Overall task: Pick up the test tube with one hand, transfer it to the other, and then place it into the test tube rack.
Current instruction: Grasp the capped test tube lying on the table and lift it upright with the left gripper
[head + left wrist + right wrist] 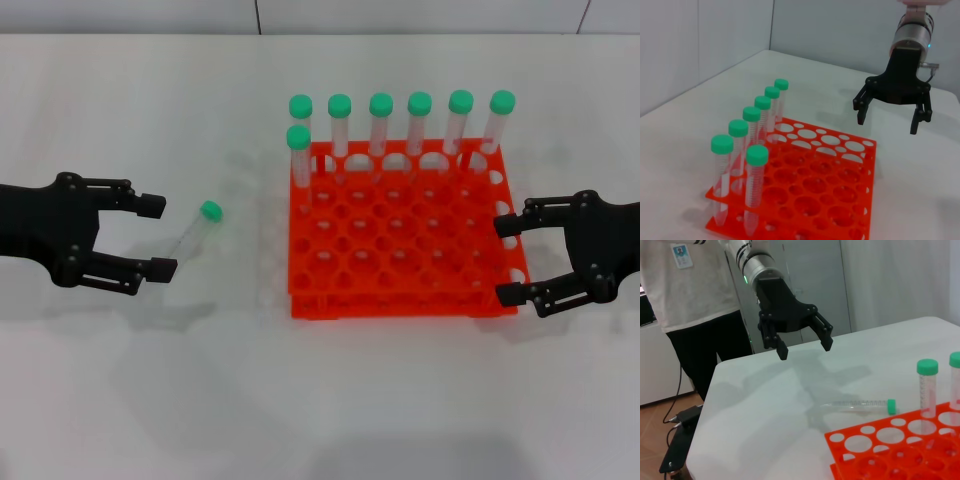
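Note:
I will close my left gripper on the lower half of the test tube [181, 250] lying beside the rack, leaving its green cap end free.
The test tube [194, 231], clear with a green cap, lies on the white table left of the orange-red test tube rack [400, 305]. It also shows in the right wrist view [855, 404]. My left gripper [155, 236] is open and empty, its fingertips just short of the tube's lower end. In the right wrist view it [805, 348] hangs above the table with a green light on the arm. My right gripper [507, 259] is open and empty over the rack's right edge. The left wrist view shows it [887, 122] above the table behind the rack [860, 200].
Several green-capped tubes [380, 125] stand in the rack's back row, and one stands in the second row at the left [299, 155]. They also show in the left wrist view [752, 130]. A person [695, 290] stands beyond the table's left edge behind my left arm.

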Tool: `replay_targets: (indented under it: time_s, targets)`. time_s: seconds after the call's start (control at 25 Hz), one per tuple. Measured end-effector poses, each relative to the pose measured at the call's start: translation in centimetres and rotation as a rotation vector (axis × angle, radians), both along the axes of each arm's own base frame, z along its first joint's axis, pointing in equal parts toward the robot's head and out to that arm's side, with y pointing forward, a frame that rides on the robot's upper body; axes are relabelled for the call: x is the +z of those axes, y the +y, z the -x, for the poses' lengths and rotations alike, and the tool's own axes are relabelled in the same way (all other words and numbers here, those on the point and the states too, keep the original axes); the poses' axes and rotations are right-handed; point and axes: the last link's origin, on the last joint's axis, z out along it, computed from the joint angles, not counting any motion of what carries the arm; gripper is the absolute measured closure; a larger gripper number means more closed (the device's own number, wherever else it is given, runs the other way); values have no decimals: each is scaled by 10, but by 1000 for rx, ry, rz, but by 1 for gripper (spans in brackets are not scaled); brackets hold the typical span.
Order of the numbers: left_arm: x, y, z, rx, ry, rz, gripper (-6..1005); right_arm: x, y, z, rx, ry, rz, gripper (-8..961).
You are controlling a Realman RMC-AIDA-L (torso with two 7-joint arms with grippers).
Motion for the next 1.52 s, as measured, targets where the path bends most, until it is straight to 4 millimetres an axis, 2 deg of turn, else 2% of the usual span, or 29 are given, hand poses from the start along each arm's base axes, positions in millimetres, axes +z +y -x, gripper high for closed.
replay_targets:
  time_s: [0.44, 0.68, 1.0, 1.28, 1.52]
  targets:
    - [-1, 1, 1, 3, 3, -7, 159, -2, -1, 1, 2, 5, 2, 85]
    - [2, 1, -4, 65, 8, 9, 161, -2, -2, 1, 1, 13, 2, 85]
    - [13, 0, -14, 339, 139, 36, 164, -3, -4, 1, 14, 20, -8, 85]
    - [19, 13, -19, 587, 278, 40, 166, -5, -7, 0, 17, 21, -24, 84]
    - [6, 26, -17, 697, 429, 16, 168, -8, -8, 1, 29, 29, -26, 84]
